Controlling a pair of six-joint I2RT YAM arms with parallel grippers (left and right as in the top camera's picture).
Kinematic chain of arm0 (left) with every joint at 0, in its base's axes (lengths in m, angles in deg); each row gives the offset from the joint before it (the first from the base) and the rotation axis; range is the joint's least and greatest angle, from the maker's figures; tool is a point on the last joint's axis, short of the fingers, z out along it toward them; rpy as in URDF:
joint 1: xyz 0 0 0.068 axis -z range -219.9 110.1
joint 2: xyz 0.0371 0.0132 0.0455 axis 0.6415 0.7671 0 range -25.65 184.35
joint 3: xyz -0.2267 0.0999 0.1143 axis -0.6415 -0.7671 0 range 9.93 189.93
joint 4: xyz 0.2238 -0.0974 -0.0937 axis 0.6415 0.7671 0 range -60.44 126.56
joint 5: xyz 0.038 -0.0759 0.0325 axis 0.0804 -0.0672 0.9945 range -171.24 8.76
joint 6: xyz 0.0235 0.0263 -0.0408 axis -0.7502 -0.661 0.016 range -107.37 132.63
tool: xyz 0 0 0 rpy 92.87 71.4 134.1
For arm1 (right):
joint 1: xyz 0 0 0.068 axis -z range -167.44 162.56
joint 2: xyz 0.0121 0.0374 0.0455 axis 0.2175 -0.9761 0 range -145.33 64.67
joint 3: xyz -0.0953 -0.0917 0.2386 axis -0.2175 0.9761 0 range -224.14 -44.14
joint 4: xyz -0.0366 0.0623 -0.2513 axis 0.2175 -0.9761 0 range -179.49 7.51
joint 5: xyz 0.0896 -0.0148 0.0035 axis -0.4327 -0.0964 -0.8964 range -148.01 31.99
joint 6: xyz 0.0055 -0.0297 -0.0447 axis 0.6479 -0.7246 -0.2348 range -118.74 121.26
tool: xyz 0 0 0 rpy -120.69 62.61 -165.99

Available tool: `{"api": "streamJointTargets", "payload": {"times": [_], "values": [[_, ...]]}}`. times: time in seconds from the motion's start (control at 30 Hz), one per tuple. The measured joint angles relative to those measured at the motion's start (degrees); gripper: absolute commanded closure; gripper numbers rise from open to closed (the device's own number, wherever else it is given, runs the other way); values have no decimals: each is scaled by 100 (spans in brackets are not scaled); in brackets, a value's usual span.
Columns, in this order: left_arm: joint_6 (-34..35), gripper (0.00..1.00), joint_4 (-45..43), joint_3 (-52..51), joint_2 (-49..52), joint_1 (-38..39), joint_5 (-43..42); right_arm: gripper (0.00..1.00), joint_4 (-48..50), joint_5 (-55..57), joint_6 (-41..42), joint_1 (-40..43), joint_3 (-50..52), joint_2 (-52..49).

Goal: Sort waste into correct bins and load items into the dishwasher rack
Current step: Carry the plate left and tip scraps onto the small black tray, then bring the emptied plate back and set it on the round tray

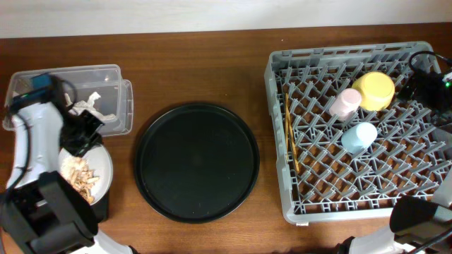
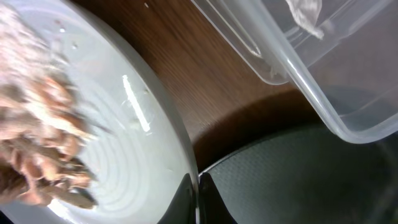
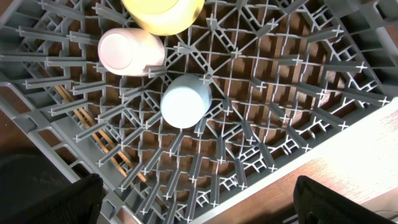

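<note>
The grey-white plate, now over the shallow black tray, will be set free by my left gripper on the large round black tray [image 1: 203,171], just in front of the tray's middle.
My left gripper [image 1: 83,136] [image 2: 198,190] is shut on the rim of the round grey-white plate [image 1: 99,164] [image 2: 134,155]. The plate carries tan food scraps [image 1: 78,176] [image 2: 37,124] and sits over a black bin [image 1: 101,208] [image 2: 298,180]. The clear tub [image 1: 116,99] [image 2: 348,93] behind it holds crumpled white paper [image 1: 90,103] [image 2: 306,15]. The grey dishwasher rack [image 1: 279,77] [image 3: 261,155] holds the yellow-green bowl [image 1: 374,90] [image 3: 165,12], pink cup [image 1: 346,104] [image 3: 127,51], light-blue cup [image 1: 359,137] [image 3: 185,101] and chopsticks [image 1: 290,137] [image 3: 81,109]. My right gripper [image 1: 426,83] [image 3: 199,199] is open and empty above the rack's right side.
A large round black tray [image 1: 196,162] lies mid-table between the bins and the rack. The left arm's body [image 1: 39,141] covers the tub's left part. The table's front edge runs just below the rack.
</note>
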Motion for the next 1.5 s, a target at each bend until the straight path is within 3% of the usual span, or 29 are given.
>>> {"api": "streamJointTargets", "payload": {"times": [0.37,0.7,1.0,1.17,1.4,1.5], "values": [[-769,99,225,2,0,-1676,-2763,2,0,0,2,0,0,0],[-1462,100,861,4,0,-2782,-4614,2,0,0,0,0,0,0],[-1700,100,553,7,0,-3757,-5342,2,0,0,0,0,0,0],[-2234,100,1281,24,2,-4033,-5871,2,0,0,2,0,0,0],[-2848,100,1528,52,2,-4033,-6317,2,2,0,2,0,0,0],[-3204,100,2308,61,2,-4039,-6393,1,2,0,0,0,0,0]]}}
